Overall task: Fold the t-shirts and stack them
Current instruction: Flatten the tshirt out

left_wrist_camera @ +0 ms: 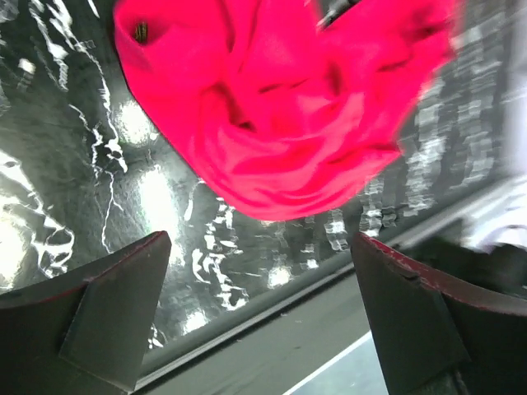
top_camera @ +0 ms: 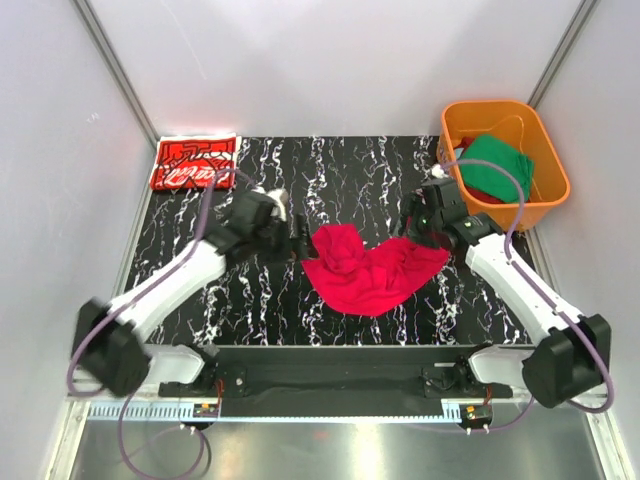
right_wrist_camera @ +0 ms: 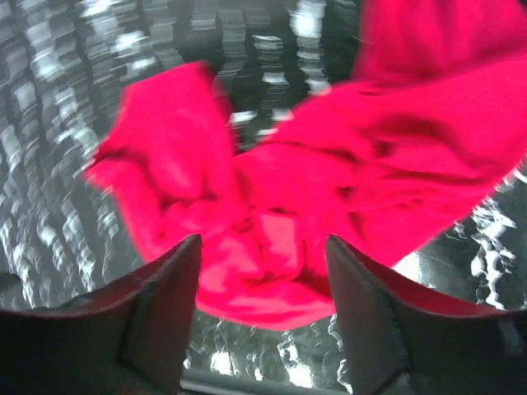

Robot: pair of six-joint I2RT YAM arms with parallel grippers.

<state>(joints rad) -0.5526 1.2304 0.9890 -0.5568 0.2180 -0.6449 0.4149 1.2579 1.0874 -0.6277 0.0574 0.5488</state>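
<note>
The crimson-red t-shirt has a bunched end (top_camera: 323,262) (left_wrist_camera: 193,107), the one farthest from the orange tub. I need to close my left gripper on that end.
A plain crimson-red t-shirt (top_camera: 365,265) lies crumpled in the middle of the black marbled mat. My left gripper (top_camera: 298,243) hovers at its left edge. In the left wrist view the left gripper (left_wrist_camera: 259,243) is open and holds nothing, with the crimson shirt (left_wrist_camera: 280,107) just beyond the fingertips. My right gripper (top_camera: 412,228) is at the shirt's right corner. The right wrist view shows the right gripper (right_wrist_camera: 263,247) open over the rumpled red cloth (right_wrist_camera: 329,164), not clamped on it. A folded red t-shirt with white print (top_camera: 193,162) lies at the back left. A green t-shirt (top_camera: 497,165) sits in the tub.
An orange plastic tub (top_camera: 552,160) stands at the back right corner, close behind the right arm. The mat (top_camera: 350,170) is bounded by white walls at the back and sides. A metal rail (top_camera: 330,372) carrying the arm bases runs along the near edge.
</note>
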